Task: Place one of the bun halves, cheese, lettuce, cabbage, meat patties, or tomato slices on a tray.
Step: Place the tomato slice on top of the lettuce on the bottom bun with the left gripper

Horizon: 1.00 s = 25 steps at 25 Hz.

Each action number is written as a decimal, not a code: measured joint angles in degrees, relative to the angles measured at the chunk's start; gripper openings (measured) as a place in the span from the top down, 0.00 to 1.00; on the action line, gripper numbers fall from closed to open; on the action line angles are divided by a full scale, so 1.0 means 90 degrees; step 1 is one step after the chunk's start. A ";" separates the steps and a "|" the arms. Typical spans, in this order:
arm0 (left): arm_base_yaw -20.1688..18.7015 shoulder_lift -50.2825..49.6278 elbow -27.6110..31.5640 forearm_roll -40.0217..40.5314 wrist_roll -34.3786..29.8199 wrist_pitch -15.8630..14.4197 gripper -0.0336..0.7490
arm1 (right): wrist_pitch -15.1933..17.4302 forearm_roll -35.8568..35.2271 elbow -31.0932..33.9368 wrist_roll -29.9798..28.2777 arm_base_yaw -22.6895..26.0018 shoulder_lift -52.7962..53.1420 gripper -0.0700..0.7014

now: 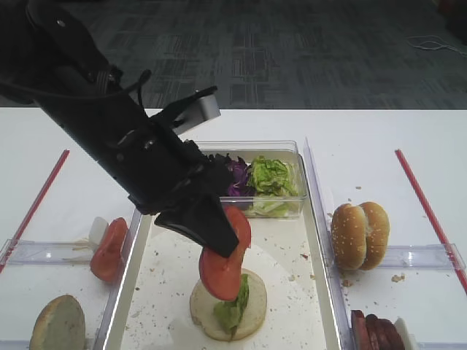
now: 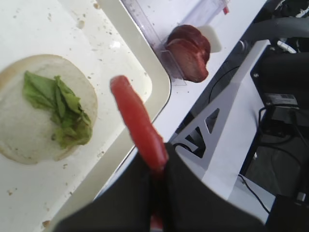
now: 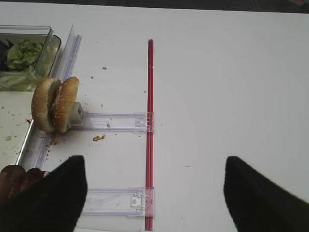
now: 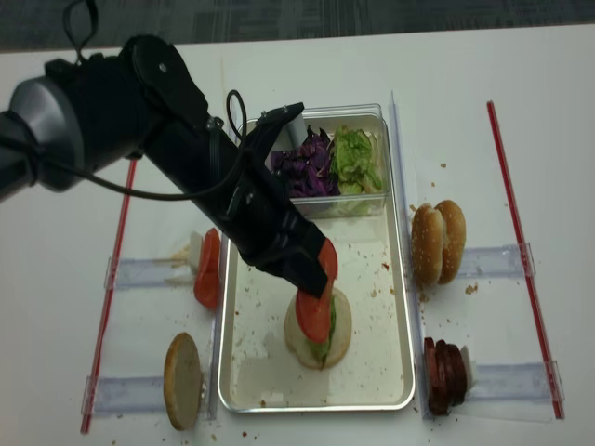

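The robot's left gripper will release the tomato slice onto the lettuce piece atop the bun half [image 4: 314,328] [image 2: 52,108] on the tray.
My left gripper [image 1: 223,238] is shut on a red tomato slice [image 1: 223,268], which hangs edge-down from the fingers [image 2: 120,203]. The slice hovers just above a bun half [image 1: 206,310] lying cut face up on the cream tray [image 1: 168,284], with a lettuce piece [image 2: 60,108] on top of it. From above, the tomato slice [image 4: 316,314] overlaps that bun half [image 4: 342,325]. My right gripper [image 3: 155,193] is open over bare table to the right of the tray, with nothing between its fingers [image 3: 53,198].
A clear box at the tray's far end holds purple cabbage [image 1: 237,179] and lettuce [image 1: 273,179]. Sesame bun halves [image 1: 360,235] and meat patties [image 1: 376,332] stand in holders on the right. More tomato slices [image 1: 109,251] and another bun half [image 1: 58,324] are on the left. Red strips [image 1: 427,208] flank the workspace.
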<state>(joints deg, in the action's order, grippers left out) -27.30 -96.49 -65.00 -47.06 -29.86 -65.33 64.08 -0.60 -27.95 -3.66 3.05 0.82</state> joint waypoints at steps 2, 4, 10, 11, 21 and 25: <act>-0.0016 -0.0189 0.0000 -0.0010 0.0000 0.0146 0.93 | 0.0000 0.0000 0.0000 0.0000 0.0000 0.0000 0.12; -0.0029 -0.0430 0.0000 -0.0109 -0.0015 0.0259 0.93 | 0.0000 0.0000 0.0000 0.0000 0.0000 0.0000 0.12; -0.0053 -0.1037 0.0000 -0.0511 -0.0235 0.0443 0.93 | 0.0000 0.0000 0.0000 0.0000 0.0000 0.0000 0.12; -0.0053 -0.1113 0.0000 -0.0518 -0.0235 0.0500 0.93 | 0.0000 0.0000 0.0000 0.0000 0.0000 0.0000 0.12; -0.0053 -0.1468 -0.0012 -0.0557 -0.0185 0.0831 0.93 | 0.0000 0.0000 0.0000 0.0000 0.0000 0.0000 0.12; -0.0053 -0.1502 -0.0012 -0.0535 -0.0058 0.0845 0.93 | 0.0000 0.0000 0.0000 0.0000 0.0000 0.0000 0.12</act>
<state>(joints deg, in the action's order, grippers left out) -27.78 -110.01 -65.11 -51.87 -30.38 -57.73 64.08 -0.60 -27.95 -3.66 3.05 0.82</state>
